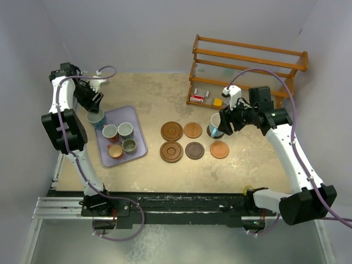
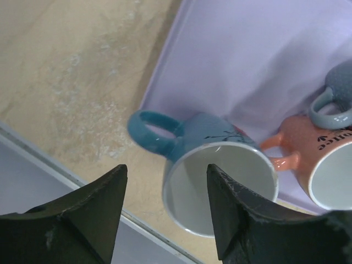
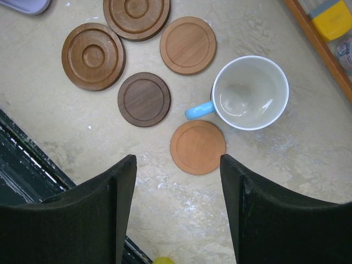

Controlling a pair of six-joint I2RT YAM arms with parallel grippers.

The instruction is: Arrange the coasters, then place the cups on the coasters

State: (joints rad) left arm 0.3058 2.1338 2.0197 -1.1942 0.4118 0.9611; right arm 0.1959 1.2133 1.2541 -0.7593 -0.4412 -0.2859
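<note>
I need to back off, turn and grip the cup's rim (image 2: 223, 144) past the handle, because the teal-blue cup's handle is close in front of my left gripper's fingers.
Several round wooden coasters (image 1: 194, 150) lie in two rows mid-table, among them an orange-brown coaster (image 3: 198, 147). A white cup with a light-blue handle (image 3: 250, 92) stands upright at the far right end of the rows (image 1: 215, 125), on a dark wooden coaster. My right gripper (image 3: 177, 159) hovers open near it, holding nothing. A teal-blue cup (image 2: 220, 181) sits at the far left corner of the lavender tray (image 1: 138, 144). My left gripper (image 2: 166, 168) is open astride its rim, one finger over its inside. A pink cup (image 2: 324, 170) and a grey cup (image 2: 338, 93) stand beside it.
Other small cups stand on the tray, including an orange one (image 1: 115, 150) and a grey-green one (image 1: 129, 145). A wooden rack (image 1: 247, 69) with a yellow item (image 1: 218, 102) stands at the back right, close behind my right arm. Walls close in on both sides.
</note>
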